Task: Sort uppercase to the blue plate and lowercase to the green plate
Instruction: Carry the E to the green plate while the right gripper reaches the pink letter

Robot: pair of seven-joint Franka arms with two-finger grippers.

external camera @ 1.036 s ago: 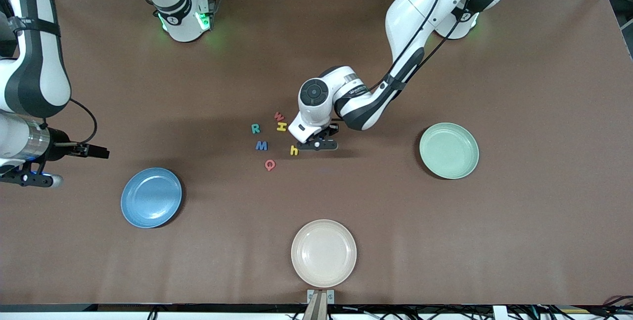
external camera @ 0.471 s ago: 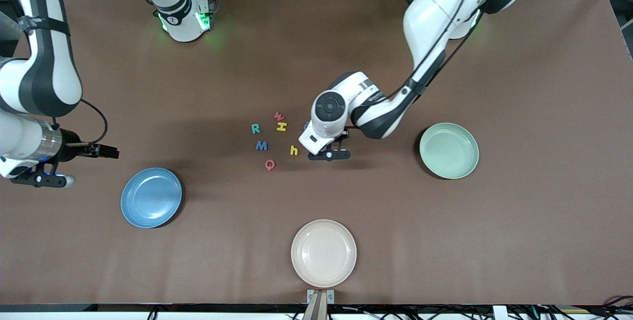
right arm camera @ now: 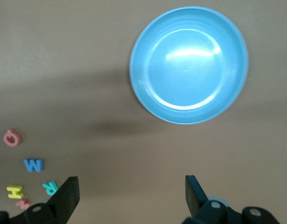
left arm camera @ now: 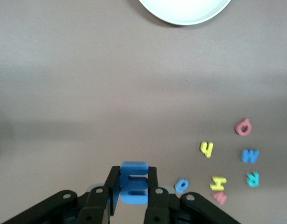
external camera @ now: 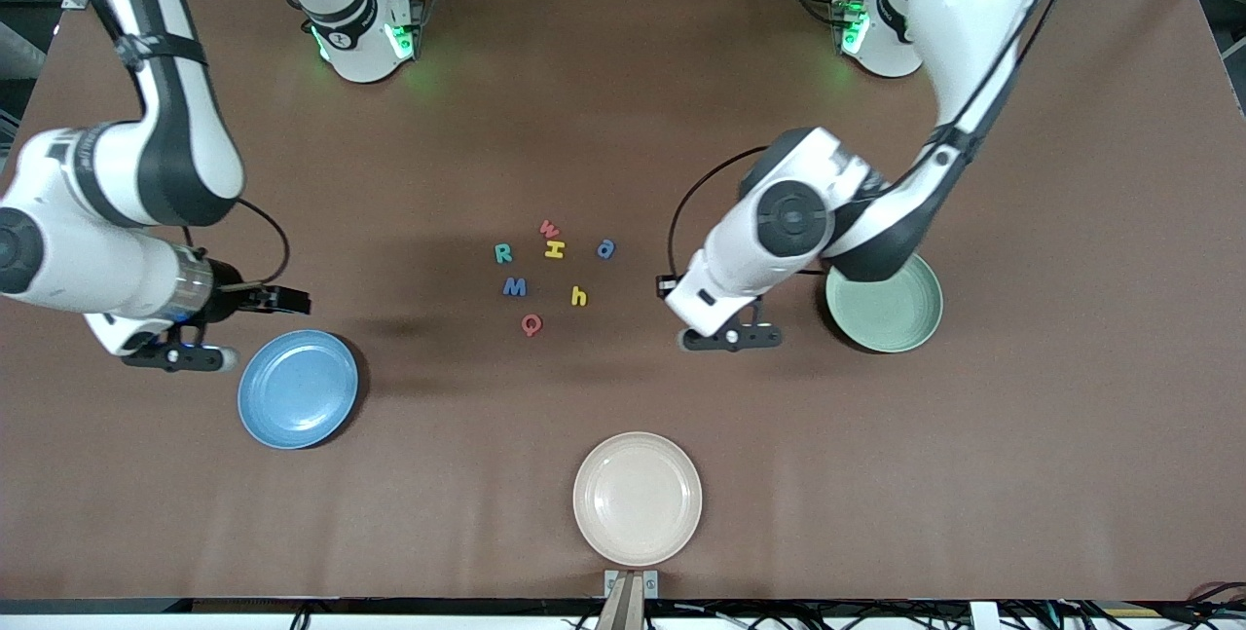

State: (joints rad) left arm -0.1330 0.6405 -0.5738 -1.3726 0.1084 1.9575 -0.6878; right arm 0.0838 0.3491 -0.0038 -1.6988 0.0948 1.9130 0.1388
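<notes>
Next, my left gripper lets go of the blue lowercase m inside the green plate (external camera: 876,269), toward the plate's rim nearest my base. The m now hangs over bare table.
My left gripper (external camera: 730,338) is shut on a blue lowercase m (left arm camera: 133,183) and hangs over bare table between the letter cluster and the green plate (external camera: 896,311). On the table lie the teal R (external camera: 503,253), yellow H (external camera: 554,249), blue M (external camera: 515,287) and red Q (external camera: 531,324), with the red w (external camera: 550,228), blue a (external camera: 605,248) and yellow h (external camera: 579,296) among them. My right gripper (external camera: 175,355) stands open and empty beside the blue plate (external camera: 298,389), which the right wrist view shows bare (right arm camera: 189,65).
A beige plate (external camera: 637,499) sits near the table's front edge, nearer the camera than the letters. The left arm's elbow overhangs part of the green plate's rim.
The left gripper has carried the blue m away from the letter cluster toward the green plate, uncovering the blue a. The right arm has swung in toward the blue plate.
</notes>
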